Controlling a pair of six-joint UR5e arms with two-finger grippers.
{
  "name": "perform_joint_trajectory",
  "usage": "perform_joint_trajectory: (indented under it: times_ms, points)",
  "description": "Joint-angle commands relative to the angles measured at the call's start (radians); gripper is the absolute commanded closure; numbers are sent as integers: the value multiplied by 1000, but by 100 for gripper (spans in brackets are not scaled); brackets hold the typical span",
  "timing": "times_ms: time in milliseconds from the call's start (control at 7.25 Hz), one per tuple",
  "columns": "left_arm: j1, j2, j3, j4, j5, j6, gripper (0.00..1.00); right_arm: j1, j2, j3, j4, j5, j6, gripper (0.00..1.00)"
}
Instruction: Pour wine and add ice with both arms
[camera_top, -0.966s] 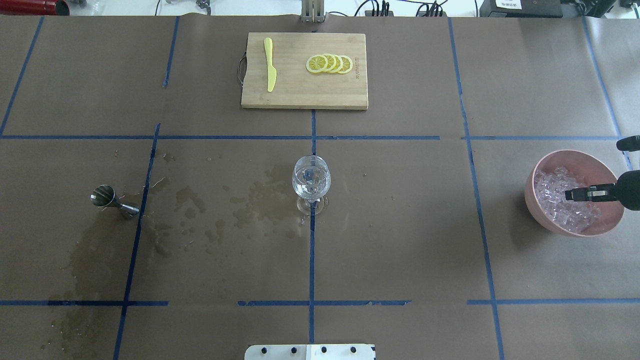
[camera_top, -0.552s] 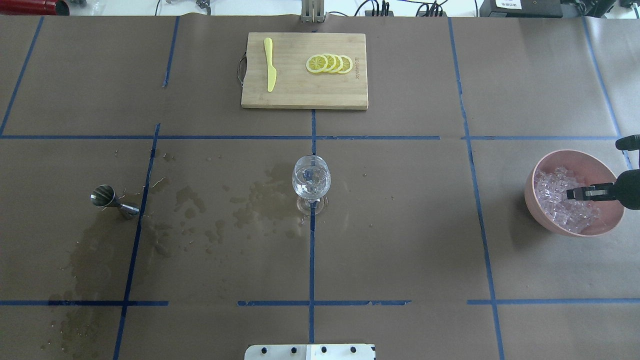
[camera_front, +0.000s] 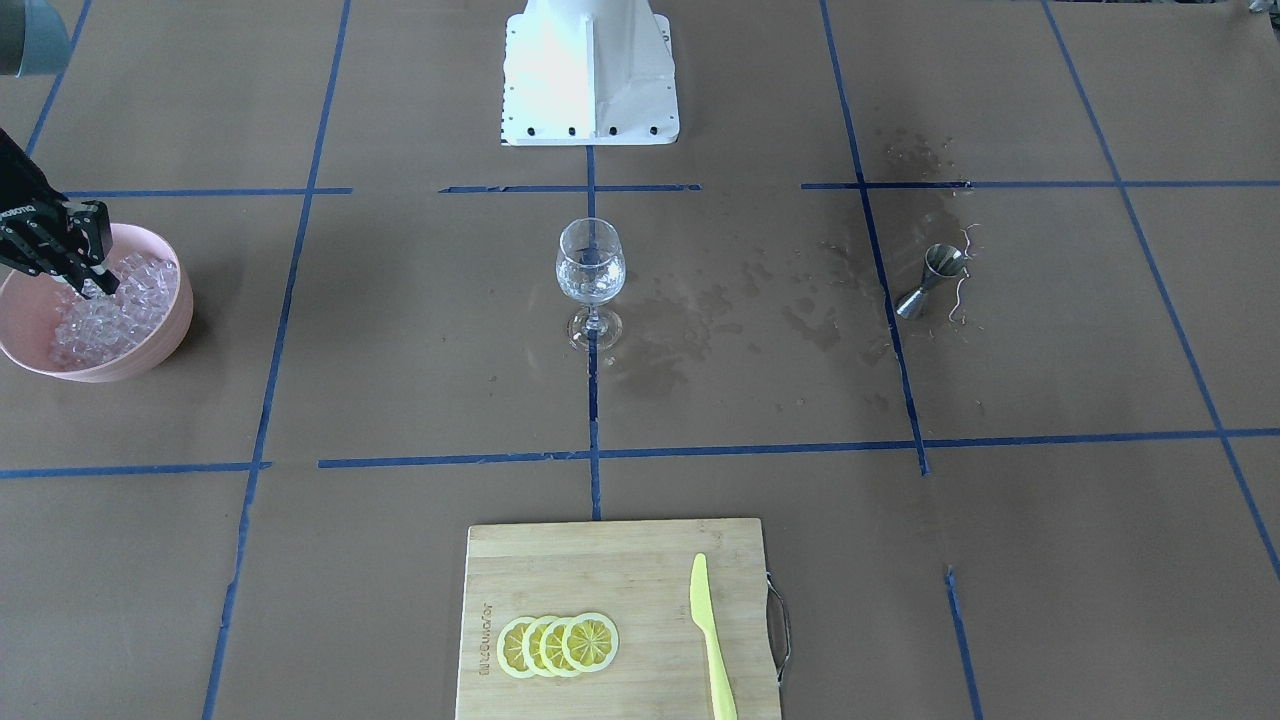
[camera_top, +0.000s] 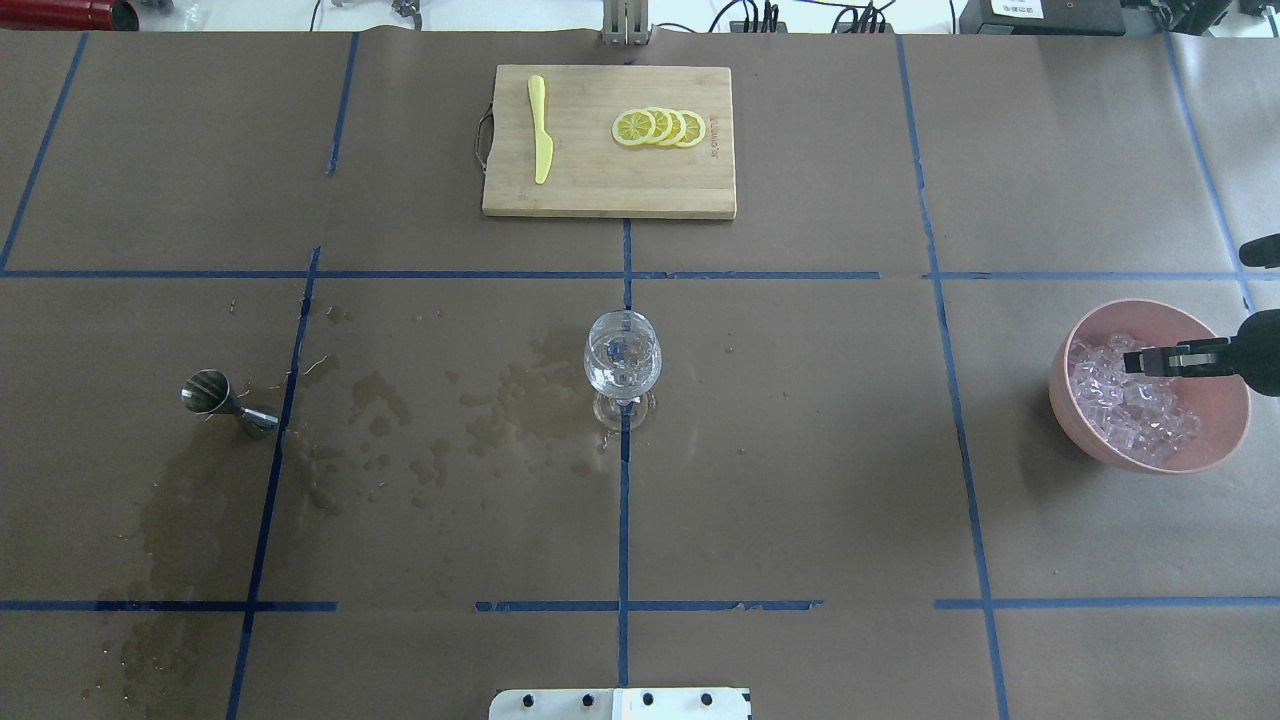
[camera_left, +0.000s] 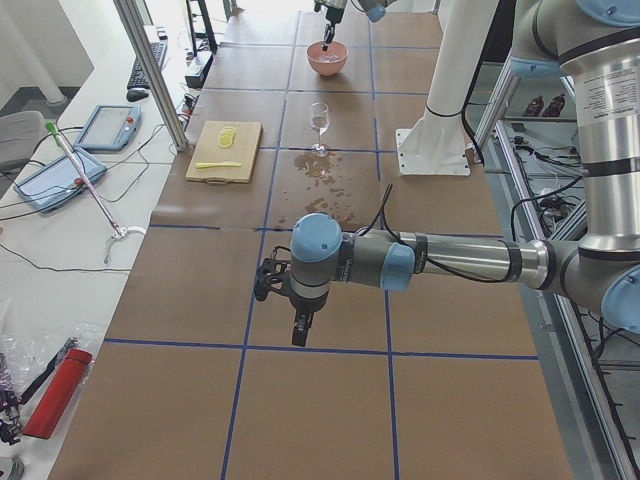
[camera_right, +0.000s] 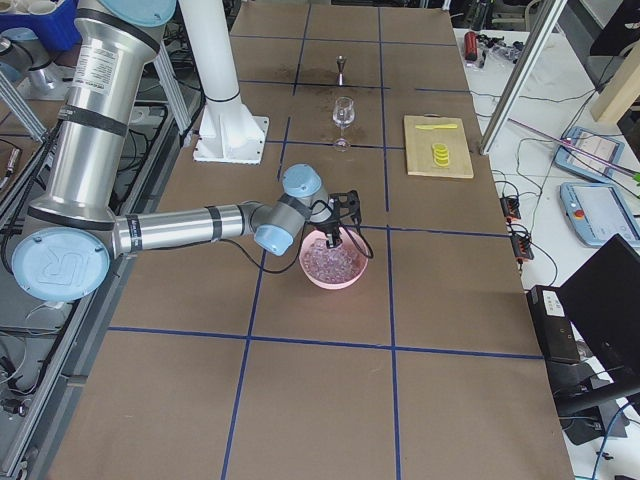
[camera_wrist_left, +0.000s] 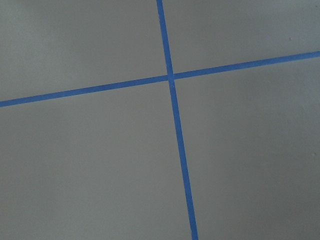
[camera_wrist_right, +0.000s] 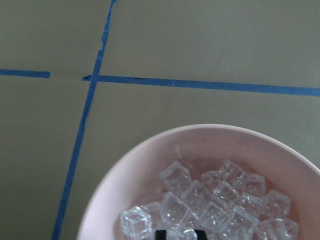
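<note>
My right gripper has the ice cube. It will let the ice cube go over the wine, from above the rim of the clear wine glass (camera_front: 590, 266).
A clear wine glass (camera_top: 622, 365) stands at the table's middle with a little clear wine in its bowl; it also shows in the front view (camera_front: 590, 270). A pink bowl (camera_top: 1060, 400) at the right holds the ice (camera_top: 1130, 410), many clear cubes. My right gripper (camera_top: 1135, 360) hangs over the bowl, its tips just above the ice. In the right wrist view the fingers (camera_wrist_right: 160, 233) stand close together with a clear cube between them. My left gripper (camera_left: 299, 338) shows only in the left side view, far from the glass, over bare paper; I cannot tell if it is open or shut.
A steel jigger (camera_top: 215, 395) stands at the left beside wet stains (camera_top: 500, 400) on the brown paper. A wooden cutting board (camera_top: 600, 190) at the far middle carries lemon slices (camera_top: 660, 127) and a yellow knife (camera_top: 540, 130). The white pedestal base (camera_front: 590, 70) is at the near edge.
My right gripper has risen out of the ice and shifted a little toward the bowl's far side. The glass, jigger and board have not moved.
</note>
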Motion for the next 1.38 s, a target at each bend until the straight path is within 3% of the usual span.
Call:
perform_joint_trajectory:
  times_ms: [0,276,552,828,1241]
  points:
    - [-2,2,-2,0,0,0,0,1,109,109,-199,-3,1,100]
    - [-2,2,-2,-3,0,5,0,-36,282,110,-365,-1,14,100]
    - [0,1,-5,-3,0,5,0,-116,554,120,-675,-24,61,100]
    - [0,1,-8,-3,-3,5,0,-292,761,118,-850,-210,225,100]
    - [0,1,-8,-3,-8,3,0,-435,940,97,-1003,-347,329,100]
